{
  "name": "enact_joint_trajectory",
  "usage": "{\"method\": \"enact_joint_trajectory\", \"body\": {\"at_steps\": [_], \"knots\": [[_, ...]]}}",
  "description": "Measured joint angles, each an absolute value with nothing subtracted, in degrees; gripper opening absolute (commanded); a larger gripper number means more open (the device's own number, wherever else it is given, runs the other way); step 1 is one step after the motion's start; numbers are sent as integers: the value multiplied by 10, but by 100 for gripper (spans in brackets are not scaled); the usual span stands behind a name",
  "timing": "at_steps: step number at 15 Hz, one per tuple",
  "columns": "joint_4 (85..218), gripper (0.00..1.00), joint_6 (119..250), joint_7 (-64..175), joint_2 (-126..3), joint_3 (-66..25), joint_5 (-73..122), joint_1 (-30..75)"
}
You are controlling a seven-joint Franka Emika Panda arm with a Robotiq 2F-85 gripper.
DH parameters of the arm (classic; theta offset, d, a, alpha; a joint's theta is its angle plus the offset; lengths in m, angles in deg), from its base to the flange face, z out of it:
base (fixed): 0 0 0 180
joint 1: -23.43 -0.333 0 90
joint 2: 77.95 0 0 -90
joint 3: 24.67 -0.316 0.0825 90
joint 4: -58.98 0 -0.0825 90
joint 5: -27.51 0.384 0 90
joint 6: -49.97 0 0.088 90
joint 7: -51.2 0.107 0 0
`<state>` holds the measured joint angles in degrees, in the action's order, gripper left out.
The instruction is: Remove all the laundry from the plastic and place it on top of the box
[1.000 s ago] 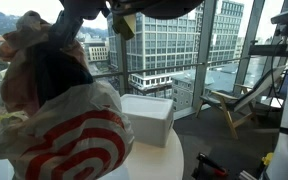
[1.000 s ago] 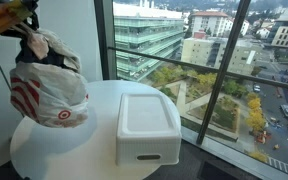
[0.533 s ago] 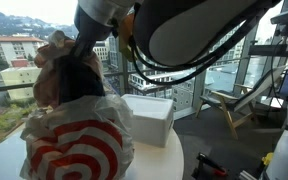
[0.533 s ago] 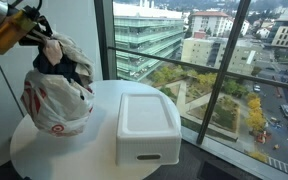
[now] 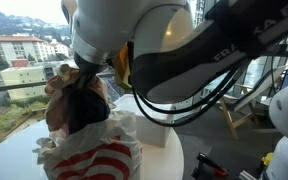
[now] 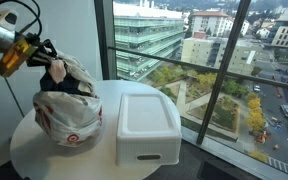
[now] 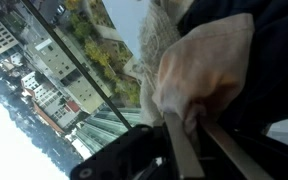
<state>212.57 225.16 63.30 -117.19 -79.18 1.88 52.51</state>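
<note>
My gripper is going to let go of the bundle of laundry on the white box's top (image 5: 156, 108), so that it drapes over the box's near edge.
The plastic (image 6: 69, 120), a thin white bag with red rings, rests on the round table beside the box (image 6: 149, 120). Laundry bulges from its mouth: a pale cloth (image 6: 76, 70) over a dark garment (image 6: 72, 88). My gripper (image 6: 46, 58) sits at the bag's top left, shut on the laundry. In the wrist view the fingers (image 7: 179, 140) pinch a fold of pale beige cloth (image 7: 204, 65), with dark fabric to its right. In an exterior view the arm looms over the bag (image 5: 89, 160) and the dark garment (image 5: 84, 105), hiding part of the box.
The round white table (image 6: 44, 160) ends just beyond the bag and box. A white wall (image 6: 69, 25) stands behind the bag, and floor-to-ceiling window glass (image 6: 214, 60) behind the box. A wooden chair (image 5: 234, 105) stands on the floor past the table.
The gripper has come down and moved toward the box with the bundle. The bag, hanging in the air a second ago, now sits on the table.
</note>
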Motion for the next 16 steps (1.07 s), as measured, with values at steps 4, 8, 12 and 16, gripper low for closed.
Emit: {"method": "enact_joint_trajectory", "body": {"at_steps": [4, 8, 12, 16], "knots": [[2114, 11, 2246, 627, -1241, -759, 45, 517], [2101, 11, 2241, 624, -1320, -710, 68, 494], [2096, 11, 2242, 628, -1390, -701, 90, 515], [2097, 11, 2232, 627, -1416, -657, 93, 528]]}}
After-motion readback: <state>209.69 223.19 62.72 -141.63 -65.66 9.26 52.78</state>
